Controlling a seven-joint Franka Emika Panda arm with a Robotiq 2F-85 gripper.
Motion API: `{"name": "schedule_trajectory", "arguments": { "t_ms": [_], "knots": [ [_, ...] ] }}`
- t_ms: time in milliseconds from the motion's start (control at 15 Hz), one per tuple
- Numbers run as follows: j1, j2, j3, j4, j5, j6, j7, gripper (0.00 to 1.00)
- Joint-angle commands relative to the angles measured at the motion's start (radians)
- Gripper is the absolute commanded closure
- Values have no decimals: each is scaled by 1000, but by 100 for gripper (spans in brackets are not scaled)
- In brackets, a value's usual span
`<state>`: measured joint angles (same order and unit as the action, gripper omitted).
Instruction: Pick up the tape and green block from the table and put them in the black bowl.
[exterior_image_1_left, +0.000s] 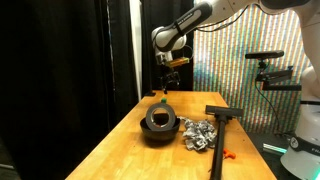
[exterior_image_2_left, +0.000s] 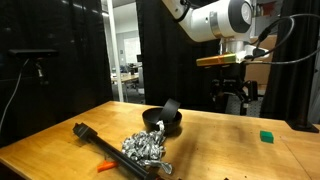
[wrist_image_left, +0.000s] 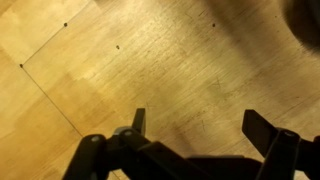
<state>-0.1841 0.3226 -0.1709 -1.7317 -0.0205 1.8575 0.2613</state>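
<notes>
The tape is already inside, so next I move my gripper to the green block beyond the black bowl and close it on the block's sides (exterior_image_1_left: 164, 98).
The black bowl (exterior_image_1_left: 160, 128) stands in the middle of the wooden table and also shows in the other exterior view (exterior_image_2_left: 163, 124). A black ring (exterior_image_1_left: 158, 118) that looks like the tape lies inside it. The green block (exterior_image_2_left: 266, 137) sits alone on the table beyond the bowl and appears as a small green spot (exterior_image_1_left: 163, 97) under the arm. My gripper (exterior_image_1_left: 165, 87) hangs above the table near the block, also seen in an exterior view (exterior_image_2_left: 232, 102). In the wrist view the gripper (wrist_image_left: 200, 122) is open and empty over bare wood. The block is out of the wrist view.
A pile of crumpled foil (exterior_image_1_left: 200, 133) (exterior_image_2_left: 145, 150) lies beside the bowl. A black T-shaped tool (exterior_image_1_left: 222, 120) (exterior_image_2_left: 100, 140) and a small orange piece (exterior_image_1_left: 228, 153) lie near it. A black curtain and equipment stand around the table.
</notes>
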Motion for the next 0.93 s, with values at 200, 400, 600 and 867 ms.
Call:
{"name": "schedule_trajectory", "arguments": {
  "t_ms": [200,400,600,867],
  "knots": [
    [-80,91,-20,98,79,13,-141,0],
    [-132,138,-25,165,125,-9,-210,0],
    [-161,177,-22,224,131,-27,-258,0],
    [-170,218,-13,272,126,-25,-294,0]
  ]
}}
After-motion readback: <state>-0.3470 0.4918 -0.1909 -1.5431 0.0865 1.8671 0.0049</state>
